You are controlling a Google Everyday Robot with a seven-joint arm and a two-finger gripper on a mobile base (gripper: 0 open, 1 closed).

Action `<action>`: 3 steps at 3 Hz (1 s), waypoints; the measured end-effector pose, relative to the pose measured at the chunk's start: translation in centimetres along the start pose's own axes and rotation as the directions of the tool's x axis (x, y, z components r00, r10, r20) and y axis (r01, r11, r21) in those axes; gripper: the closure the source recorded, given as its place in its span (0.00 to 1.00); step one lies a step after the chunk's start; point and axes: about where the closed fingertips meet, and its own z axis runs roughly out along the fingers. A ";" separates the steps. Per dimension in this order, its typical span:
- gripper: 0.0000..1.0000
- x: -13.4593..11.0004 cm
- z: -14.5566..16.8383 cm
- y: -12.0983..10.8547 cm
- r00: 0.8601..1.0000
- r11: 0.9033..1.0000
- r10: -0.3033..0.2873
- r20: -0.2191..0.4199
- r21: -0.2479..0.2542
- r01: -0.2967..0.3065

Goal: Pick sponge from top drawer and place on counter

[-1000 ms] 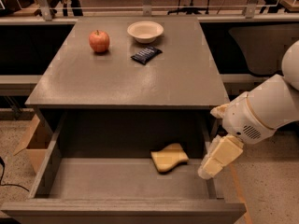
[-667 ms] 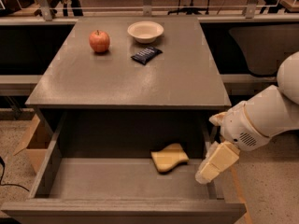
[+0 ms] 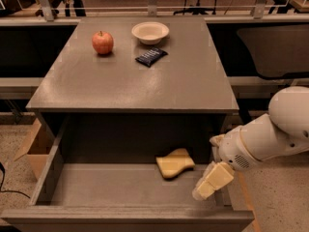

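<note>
The robot's gripper needs to close on the end of the pale-yellow sponge (image 3: 186, 161) that faces the gripper, leaving the far end of the sponge sticking out.
The pale-yellow sponge (image 3: 175, 163) lies flat on the bottom of the open top drawer (image 3: 116, 187), right of its middle. The counter (image 3: 130, 76) is the grey-brown cabinet top above the drawer. My gripper (image 3: 211, 181), with cream blocky fingers, hangs at the drawer's right end, just right of and slightly nearer than the sponge. It does not touch the sponge and holds nothing.
On the counter's far part stand a red apple (image 3: 103, 42), a white bowl (image 3: 150, 32) and a dark snack packet (image 3: 151, 56). A cardboard box (image 3: 34, 146) sits on the floor at the left. A railing and dark furniture lie behind the counter.
My arm and gripper have moved down and a little left, toward the drawer's right end and nearer the sponge. The sponge has not moved.
</note>
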 end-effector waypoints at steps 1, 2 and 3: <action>0.00 0.1 2.3 -1.0 0.999 1.000 0.013 0.042 0.004 -0.013; 0.00 -0.7 4.9 -2.3 0.995 1.000 0.025 0.097 -0.007 -0.025; 0.00 -0.7 4.9 -2.3 0.995 1.000 0.025 0.097 -0.007 -0.025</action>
